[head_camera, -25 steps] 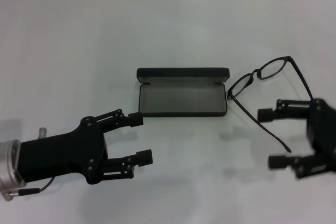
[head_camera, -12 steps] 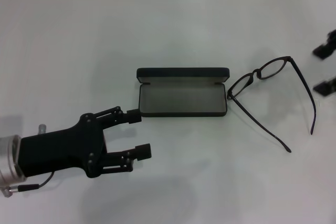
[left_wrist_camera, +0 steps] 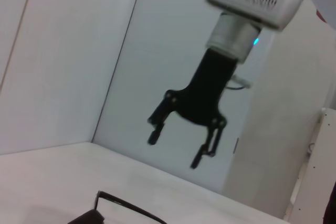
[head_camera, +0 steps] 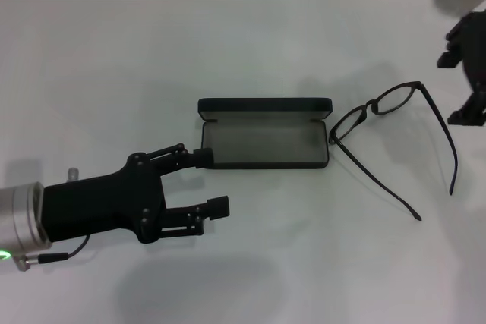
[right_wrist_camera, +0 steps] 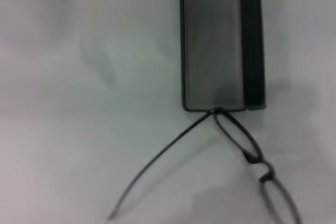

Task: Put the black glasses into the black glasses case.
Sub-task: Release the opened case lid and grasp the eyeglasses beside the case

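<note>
My right gripper will go to the black glasses next. It should then close on the outer lens's rim (head_camera: 381,95) (right_wrist_camera: 280,186) next to the bridge, away from the case.
The black glasses case (head_camera: 264,144) lies open in the middle of the table, grey lining up, lid standing at the back. The black glasses (head_camera: 377,108) lie unfolded just right of it, one lens rim against the case's right end, temple arms pointing toward the front. My left gripper (head_camera: 213,180) is open and empty, raised by the case's front left corner. My right gripper (head_camera: 454,89) is open and empty, raised at the far right beyond the glasses. The left wrist view shows it in the air (left_wrist_camera: 176,150). The right wrist view shows the case (right_wrist_camera: 212,40) and glasses (right_wrist_camera: 247,148) from above.
The white table (head_camera: 250,43) carries nothing else. A wall runs along its far edge.
My right gripper has risen and moved from the front right by the glasses' temple arms to the far right edge. My left gripper has moved slightly toward the case.
</note>
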